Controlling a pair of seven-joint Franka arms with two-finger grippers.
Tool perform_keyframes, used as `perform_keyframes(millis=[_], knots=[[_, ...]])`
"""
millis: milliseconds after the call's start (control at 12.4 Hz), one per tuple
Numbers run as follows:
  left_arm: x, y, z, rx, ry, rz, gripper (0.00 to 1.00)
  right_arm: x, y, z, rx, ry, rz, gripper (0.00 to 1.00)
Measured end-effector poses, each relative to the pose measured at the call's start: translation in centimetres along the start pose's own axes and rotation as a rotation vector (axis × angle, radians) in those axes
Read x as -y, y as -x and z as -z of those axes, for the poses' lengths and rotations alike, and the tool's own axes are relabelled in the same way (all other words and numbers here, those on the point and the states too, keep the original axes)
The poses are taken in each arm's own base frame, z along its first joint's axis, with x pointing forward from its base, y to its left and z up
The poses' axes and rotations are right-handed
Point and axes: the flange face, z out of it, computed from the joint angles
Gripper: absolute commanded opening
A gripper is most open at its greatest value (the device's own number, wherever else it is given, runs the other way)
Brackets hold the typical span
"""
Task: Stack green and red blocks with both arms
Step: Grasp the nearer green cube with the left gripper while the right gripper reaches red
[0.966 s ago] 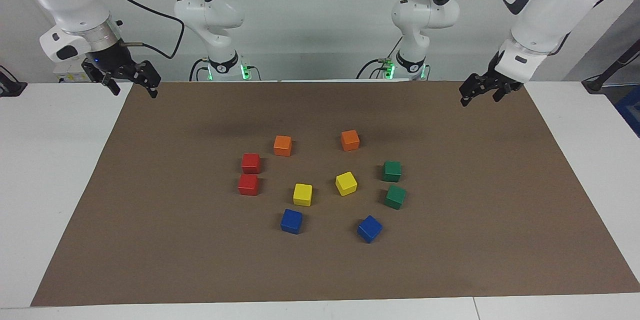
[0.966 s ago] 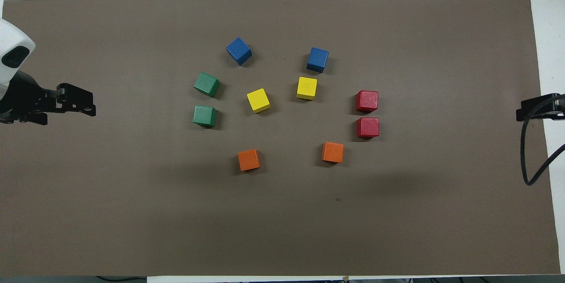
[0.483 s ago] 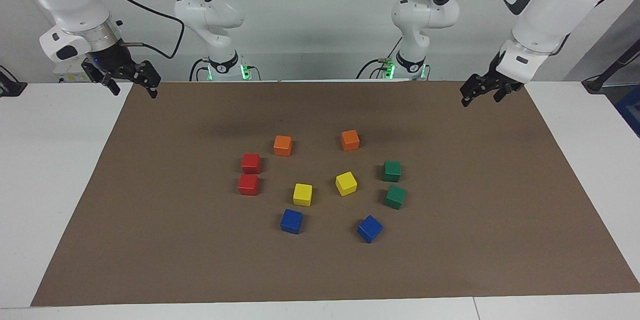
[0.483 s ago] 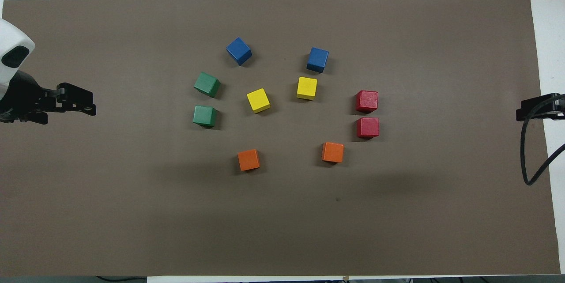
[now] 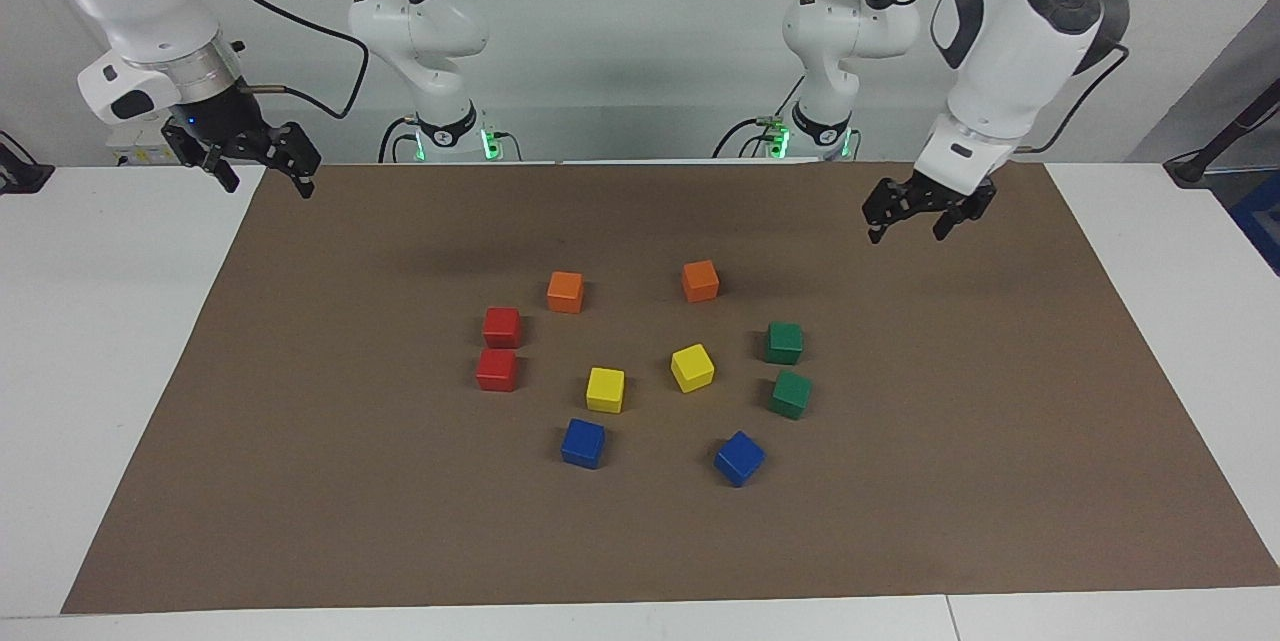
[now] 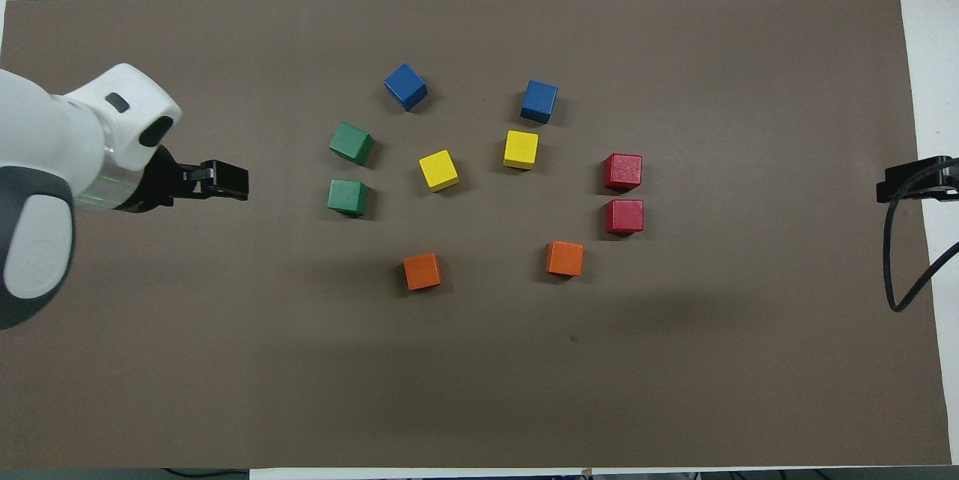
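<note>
Next, I move my left gripper to the green block nearer the orange cubes [image 6: 347, 196] and close it on the sides of that block.
Two green blocks [image 5: 784, 343] [image 5: 791, 394] sit side by side on the brown mat toward the left arm's end, also in the overhead view [image 6: 348, 197] [image 6: 351, 143]. Two red blocks [image 5: 501, 327] [image 5: 497, 370] sit as a pair toward the right arm's end [image 6: 625, 216] [image 6: 623, 171]. My left gripper [image 5: 907, 233] [image 6: 225, 184] hangs open and empty above the mat, short of the green blocks. My right gripper [image 5: 270, 183] [image 6: 891, 189] waits open and empty over the mat's edge at its own end.
Two orange cubes [image 5: 565, 291] [image 5: 700, 280] lie nearest the robots. Two yellow cubes [image 5: 605, 389] [image 5: 692, 367] sit in the middle of the group, and two blue cubes [image 5: 583, 442] [image 5: 739, 458] lie farthest. The brown mat [image 5: 300, 481] covers the white table [image 5: 100, 321].
My left arm has swung in over the mat toward the green blocks and come lower, its gripper still open. The right arm and all the blocks have stayed put.
</note>
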Motion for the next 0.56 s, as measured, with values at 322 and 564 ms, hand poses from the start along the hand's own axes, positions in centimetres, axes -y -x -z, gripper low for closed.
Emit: perform_keyframes(millis=[322,564], knots=[[-4.9,0.2,-5.1,-0.029,0.014,-0.081,1.0,0.0,0.0,0.0,0.0,0.0,0.0,1.0],[-7.5,0.6,-9.9,-0.052,0.019,-0.126,0.99,0.0,0.0,0.0,0.0,0.0,0.0,1.0]])
